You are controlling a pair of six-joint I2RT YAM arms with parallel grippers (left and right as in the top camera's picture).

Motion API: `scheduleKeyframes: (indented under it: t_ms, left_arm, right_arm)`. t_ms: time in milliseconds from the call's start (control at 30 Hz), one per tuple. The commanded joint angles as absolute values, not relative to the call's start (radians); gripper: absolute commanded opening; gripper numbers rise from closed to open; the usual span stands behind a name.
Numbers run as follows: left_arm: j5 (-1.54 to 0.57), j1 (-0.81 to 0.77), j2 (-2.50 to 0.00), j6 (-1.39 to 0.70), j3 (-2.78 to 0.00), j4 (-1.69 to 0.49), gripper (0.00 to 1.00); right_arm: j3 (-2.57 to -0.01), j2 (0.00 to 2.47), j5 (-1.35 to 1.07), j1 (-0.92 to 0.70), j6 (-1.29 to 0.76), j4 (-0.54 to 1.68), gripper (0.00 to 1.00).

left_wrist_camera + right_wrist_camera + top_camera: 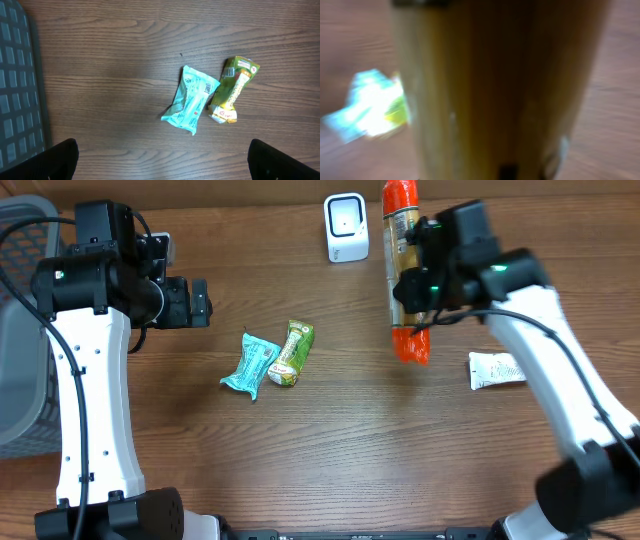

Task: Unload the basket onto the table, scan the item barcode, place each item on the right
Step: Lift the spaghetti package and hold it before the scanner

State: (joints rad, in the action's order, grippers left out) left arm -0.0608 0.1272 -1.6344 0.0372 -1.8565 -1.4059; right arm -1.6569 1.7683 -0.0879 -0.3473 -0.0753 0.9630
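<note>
I will use my right gripper to put the long pack down on the table (528,336) just behind the white packet.
A long pack with orange ends and a yellowish middle (402,230) hangs above the table, its length running front to back. My right gripper (416,286) is shut on its middle. It is held just right of the white barcode scanner (346,226) at the table's back. In the right wrist view the pack (495,85) fills the frame as a blur and hides the fingers. My left gripper (200,302) stands open at the left, nothing between its fingers (60,157).
A teal packet (250,366) (192,100) and a green packet (292,352) (231,90) lie side by side at mid-table. A white packet (495,369) lies at the right under my right arm. A grey basket (20,380) (17,85) stands at the left edge.
</note>
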Motion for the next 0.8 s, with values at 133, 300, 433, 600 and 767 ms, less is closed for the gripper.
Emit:
scheduleKeyframes:
  t_ms: [133,300,433,600,767]
  left_arm:
    - [-0.071,0.134,-1.636,0.060,-1.854,-1.406,1.00]
    - [-0.071,0.134,-1.636,0.060,-1.854,-1.406,1.00]
    - [-0.071,0.134,-1.636,0.060,-1.854,-1.406,0.99]
    - [-0.071,0.134,-1.636,0.060,-1.854,-1.406,1.00]
    - [-0.071,0.134,-1.636,0.060,-1.854,-1.406,0.99]
  right_arm:
    - [-1.779,1.876,0.412,-0.399,-0.127,0.816,0.03]
    - [-1.965,1.961,0.497,-0.401,-0.036,0.751,0.03]
    - [-2.030,2.043,0.689,-0.422,0.107,0.617,0.04]
    - [-2.029,2.161,0.879,-0.442,0.382,0.344,0.04]
    - [-2.028,2.251,0.818,-0.442,0.647,0.193,0.04]
